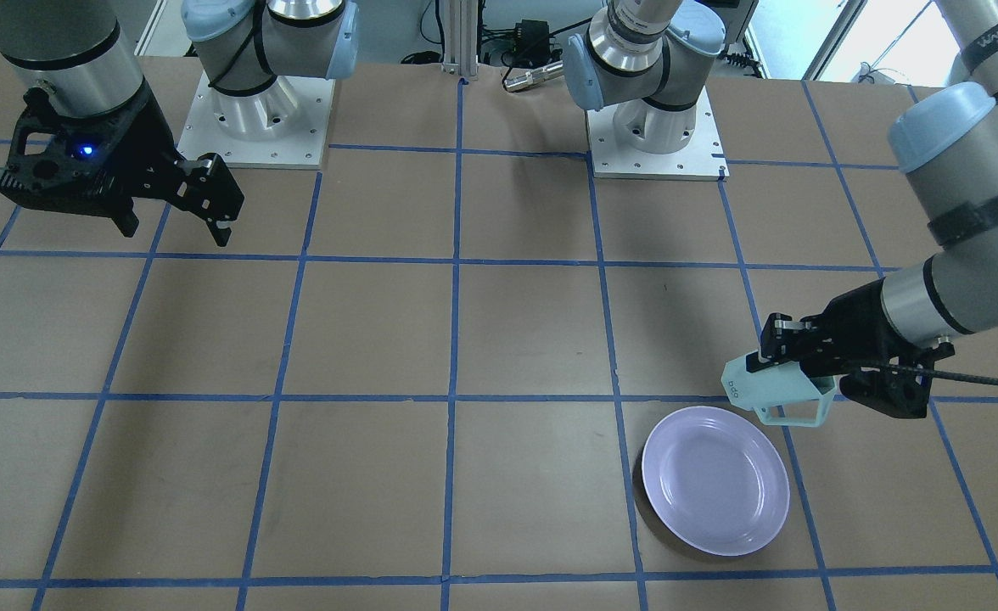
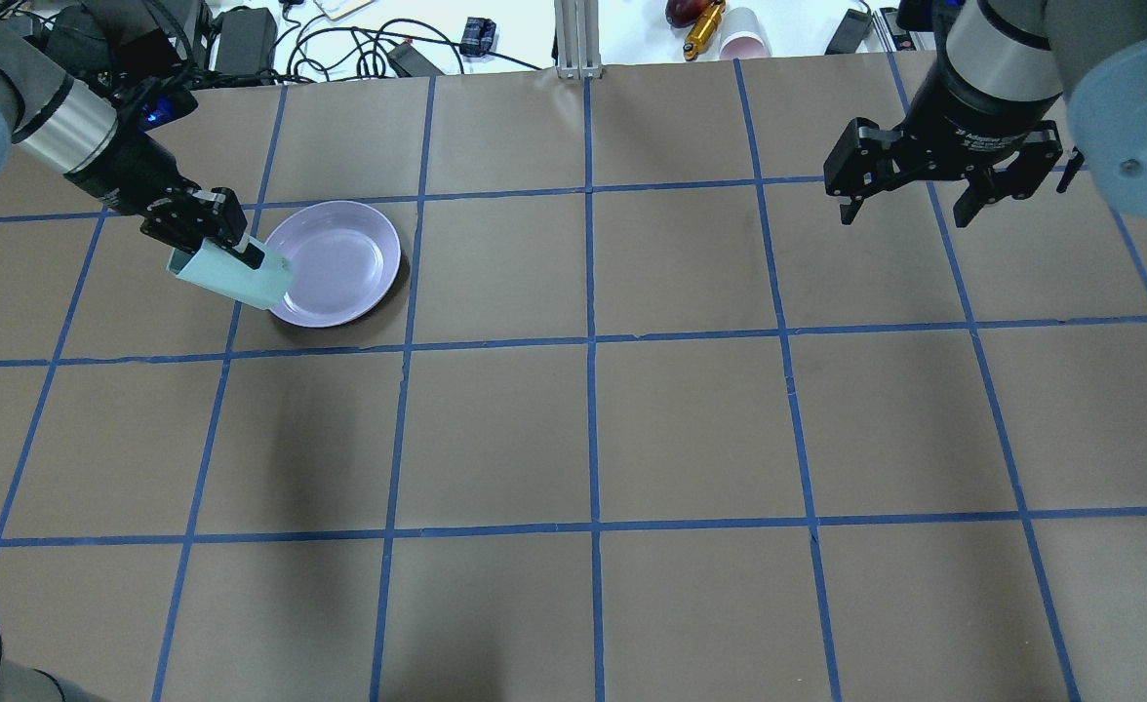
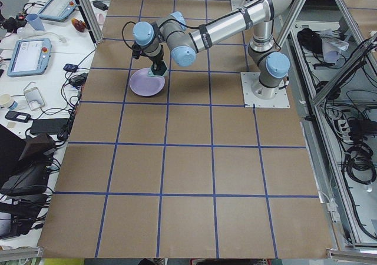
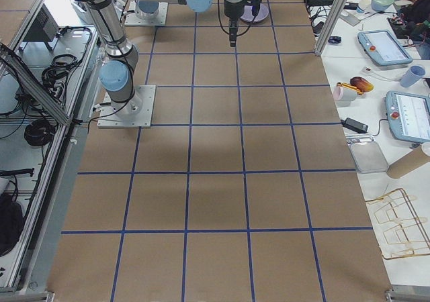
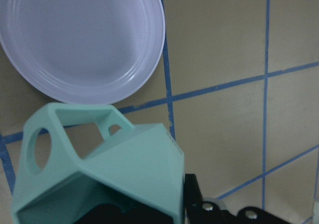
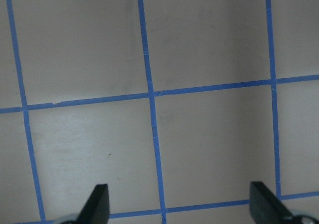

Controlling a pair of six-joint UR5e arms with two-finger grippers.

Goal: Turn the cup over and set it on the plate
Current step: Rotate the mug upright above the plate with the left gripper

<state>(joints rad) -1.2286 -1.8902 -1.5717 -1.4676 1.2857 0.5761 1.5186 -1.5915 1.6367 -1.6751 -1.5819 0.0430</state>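
The robot's left gripper will release the mint-green cup near the middle of the lavender plate [image 1: 724,468] [image 5: 74,37].
My left gripper [image 1: 775,350] is shut on the pale mint-green faceted cup [image 1: 775,392] and holds it in the air, tilted on its side, at the edge of the lavender plate [image 1: 714,479]. In the overhead view the cup [image 2: 232,276] overlaps the plate's [image 2: 339,258] left rim under my left gripper [image 2: 213,234]. The left wrist view shows the cup's [image 5: 104,174] angular handle toward the plate [image 5: 79,40]. My right gripper [image 2: 910,205] is open and empty, high over the table's far right; its fingertips [image 6: 97,201] show in the right wrist view.
Brown table paper with a blue tape grid [image 2: 588,336]. Arm base plates [image 1: 656,140] stand at the robot's side. Cables, a pink cup [image 2: 744,44] and devices lie beyond the far table edge.
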